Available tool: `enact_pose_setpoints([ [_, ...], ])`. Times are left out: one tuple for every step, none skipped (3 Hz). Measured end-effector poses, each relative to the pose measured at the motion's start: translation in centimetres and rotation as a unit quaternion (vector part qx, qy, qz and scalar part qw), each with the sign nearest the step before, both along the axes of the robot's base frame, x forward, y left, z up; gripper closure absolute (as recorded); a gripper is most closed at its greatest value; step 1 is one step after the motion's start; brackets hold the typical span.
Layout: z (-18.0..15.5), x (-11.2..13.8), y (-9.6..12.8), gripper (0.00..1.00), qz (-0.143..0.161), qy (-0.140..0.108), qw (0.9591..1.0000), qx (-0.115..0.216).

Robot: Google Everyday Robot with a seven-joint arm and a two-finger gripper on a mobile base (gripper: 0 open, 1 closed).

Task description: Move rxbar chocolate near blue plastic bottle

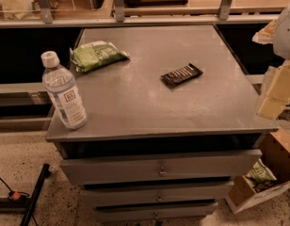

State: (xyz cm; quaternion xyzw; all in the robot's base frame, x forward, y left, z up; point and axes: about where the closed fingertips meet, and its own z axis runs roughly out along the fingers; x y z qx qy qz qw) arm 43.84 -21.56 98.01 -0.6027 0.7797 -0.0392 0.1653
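Note:
My gripper will grasp the rxbar chocolate's far end (194, 69), pointing away from the blue plastic bottle.
The rxbar chocolate (181, 75) is a small flat dark bar with pale lettering, lying at an angle on the grey cabinet top (149, 107), right of centre. The blue plastic bottle (64, 91) stands upright at the front left corner, with a white cap and a white label. My gripper (272, 102) is at the right edge of the view, beside the cabinet's right side and above its front right corner. It is apart from the bar, holds nothing that shows, and is far from the bottle.
A green crinkly snack bag (95, 54) lies at the back left of the top. Drawers (159, 171) run below the front edge. A cardboard box (260, 182) with a green bag stands on the floor at right. A railing (135, 13) runs behind.

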Motion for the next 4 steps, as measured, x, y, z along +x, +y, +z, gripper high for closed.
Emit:
enact_pose_setpoints([
  [0.0,0.0,0.0,0.00,0.000,0.000,1.0000,0.000],
  [-0.1,1.3,0.5,0.00,0.014,-0.002,0.9999,-0.001],
  [-1.2,5.3,1.1,0.00,0.040,-0.004,0.9992,-0.007],
  [-2.3,9.4,2.2,0.00,0.074,-0.019,0.9970,-0.010],
])
